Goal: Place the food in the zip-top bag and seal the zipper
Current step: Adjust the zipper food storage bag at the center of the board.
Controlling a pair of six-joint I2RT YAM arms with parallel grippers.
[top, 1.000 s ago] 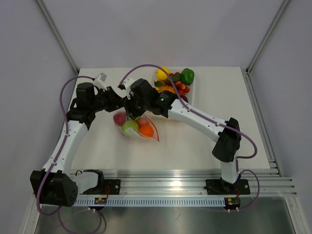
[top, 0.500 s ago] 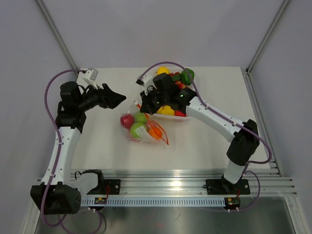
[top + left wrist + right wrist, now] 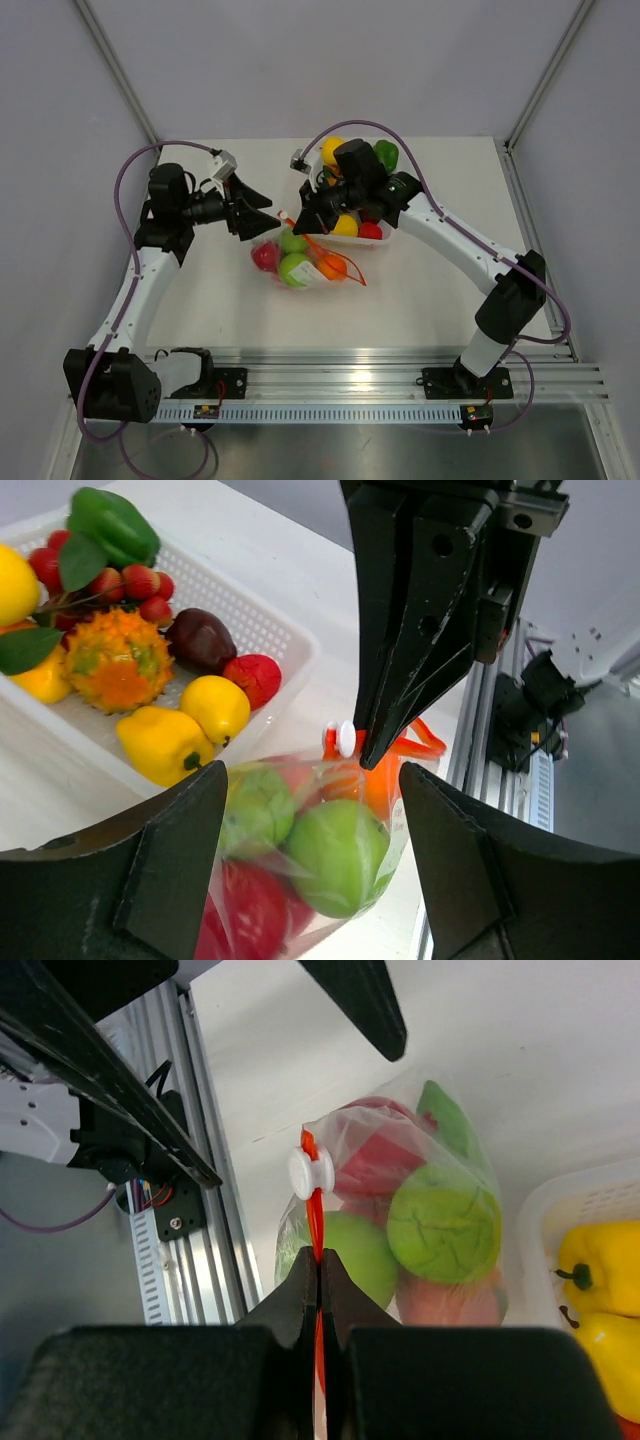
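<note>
I should hold the zipper's end with my left gripper while my right gripper takes the slider (image 3: pixel 311 1172), as my right gripper is pinching the orange-red zipper behind the white slider.
The zip-top bag (image 3: pixel 300 268) lies on the table left of the tray, holding green, red and orange food (image 3: pixel 335 850). Its orange-red zipper (image 3: pixel 318 1215) stands on edge, with a white slider (image 3: pixel 305 1172) at its end. My right gripper (image 3: pixel 321 1260) is shut on the zipper just behind the slider, and it comes down from above (image 3: pixel 375 745) in the left wrist view. My left gripper (image 3: pixel 312 780) is open, one finger on each side of the bag's near end, touching nothing. From overhead it sits (image 3: pixel 262 212) just left of the bag.
A white tray (image 3: pixel 388 235) behind and right of the bag holds more food: a lemon (image 3: pixel 333 151), a green pepper (image 3: pixel 385 155), yellow peppers (image 3: pixel 600 1270) and strawberries (image 3: pixel 140 585). An aluminium rail (image 3: pixel 380 372) runs along the near table edge.
My left gripper opened, let go of the bag, drew back left, then came back towards it. My right gripper shut on the zipper and dragged the bag rightwards and nearer.
</note>
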